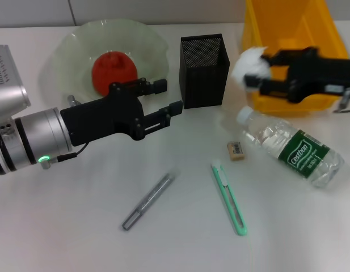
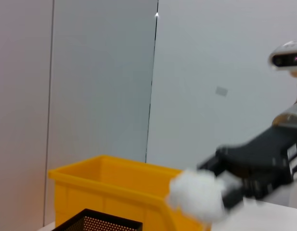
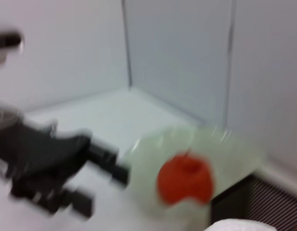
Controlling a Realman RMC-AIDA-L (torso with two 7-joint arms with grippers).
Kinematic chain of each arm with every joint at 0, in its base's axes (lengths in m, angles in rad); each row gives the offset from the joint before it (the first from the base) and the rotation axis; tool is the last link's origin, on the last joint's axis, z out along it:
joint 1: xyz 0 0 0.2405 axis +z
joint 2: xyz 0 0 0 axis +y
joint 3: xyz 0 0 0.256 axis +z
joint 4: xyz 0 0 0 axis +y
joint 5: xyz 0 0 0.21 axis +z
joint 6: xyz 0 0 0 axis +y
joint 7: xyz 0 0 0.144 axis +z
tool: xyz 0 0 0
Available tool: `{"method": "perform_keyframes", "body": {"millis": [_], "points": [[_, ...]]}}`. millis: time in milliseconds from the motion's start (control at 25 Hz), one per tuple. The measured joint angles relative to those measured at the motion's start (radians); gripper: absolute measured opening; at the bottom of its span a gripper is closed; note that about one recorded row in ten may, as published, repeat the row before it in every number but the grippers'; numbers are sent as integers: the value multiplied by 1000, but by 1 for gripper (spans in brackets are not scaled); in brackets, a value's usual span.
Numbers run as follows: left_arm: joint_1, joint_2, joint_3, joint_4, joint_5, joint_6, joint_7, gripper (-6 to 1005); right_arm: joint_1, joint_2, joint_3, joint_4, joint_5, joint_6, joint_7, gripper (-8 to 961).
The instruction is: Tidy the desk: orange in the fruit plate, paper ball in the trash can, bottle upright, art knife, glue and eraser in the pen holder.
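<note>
Next, my right gripper lets go of the paper ball so that it rests in the trash can [image 1: 271,69], against the side of the trash can nearest the pen holder.
The orange [image 1: 112,68] lies in the pale-green fruit plate [image 1: 142,35], also seen in the right wrist view as orange [image 3: 184,178] in plate [image 3: 230,151]. My left gripper [image 1: 168,96] hovers open and empty between plate and black mesh pen holder [image 1: 204,71]. My right gripper [image 1: 257,71] is shut on the white paper ball [image 1: 248,63] at the near-left corner of the yellow trash can [image 1: 294,34]; the left wrist view shows ball [image 2: 196,195] beside bin [image 2: 114,185]. The bottle [image 1: 294,148] lies on its side. Eraser [image 1: 236,150], art knife [image 1: 230,198] and glue [image 1: 147,201] lie on the desk [image 1: 61,226].
The pen holder stands between the fruit plate and the trash can, with a narrow gap on either side. A grey device [image 1: 7,76] sits at the far left edge. The eraser lies close to the bottle's cap.
</note>
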Motion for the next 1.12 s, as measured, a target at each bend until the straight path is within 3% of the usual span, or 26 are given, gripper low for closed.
{"method": "perform_keyframes", "body": {"millis": [120,440,720,1120], "points": [[-13,0,3,-16,-21,-4,6,560,-51,0,113,55,140,1,-135,535],[-39,-1,4,-31,-37,-6,7,560,-34,-4,295,211,160,12,-282,534],[-51,-2,8,-36,-49,-7,9,561,-15,-5,290,227,123,110,-318,534],[-42,-2,26,-37,-99,-7,11,561,71,-11,287,271,-1,165,-321,540]]}}
